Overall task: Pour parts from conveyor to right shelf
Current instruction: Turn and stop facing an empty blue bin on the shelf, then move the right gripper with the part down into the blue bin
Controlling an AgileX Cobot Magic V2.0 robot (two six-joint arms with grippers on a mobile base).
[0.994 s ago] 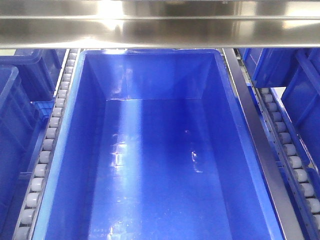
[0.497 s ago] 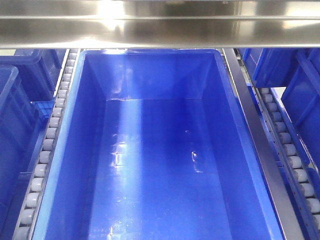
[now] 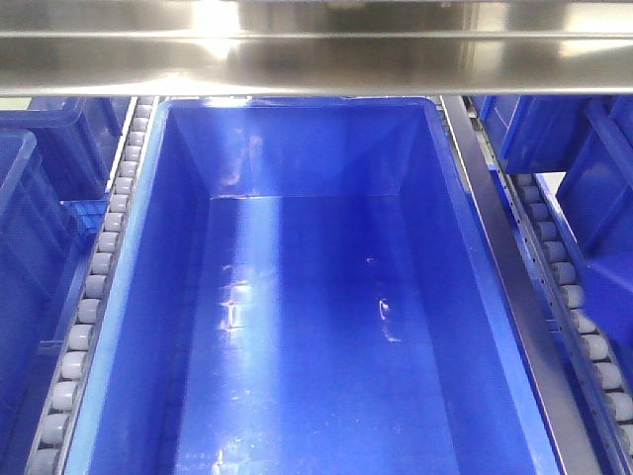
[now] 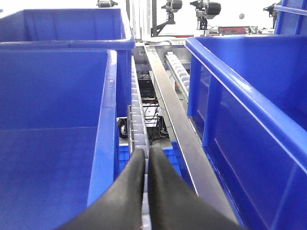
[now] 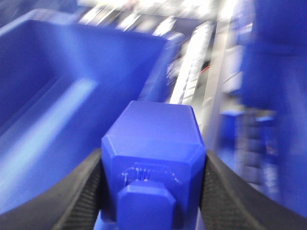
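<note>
Next, my right gripper lets go of the block in the middle of the bottom in the big blue bin (image 3: 306, 319), next to the bright streak.
The part (image 5: 152, 143), a bright-blue block with its square stud towards the camera, sits between the black fingers (image 5: 82, 194) of my right gripper (image 5: 153, 163), which is shut on it. The right wrist view is blurred; a large blue bin (image 5: 62, 81) lies to the block's left and below. My left gripper (image 4: 146, 155) is shut with nothing in it, over a roller track (image 4: 138, 120) of the right shelf (image 3: 316, 59), between two bins. A big blue bin (image 3: 307, 297) with nothing in it fills the front view. The conveyor is out of view.
Grey roller tracks (image 3: 99, 277) and a steel rail (image 3: 495, 247) run along the central bin. More blue bins stand at the left (image 3: 40, 148) and right (image 3: 603, 188). In the left wrist view, tall bin walls (image 4: 108, 120) (image 4: 230, 115) flank a steel rail (image 4: 175, 124).
At the right edge of the front view a blue shape now reaches lower over the right roller track. The central bin and shelf have not moved.
</note>
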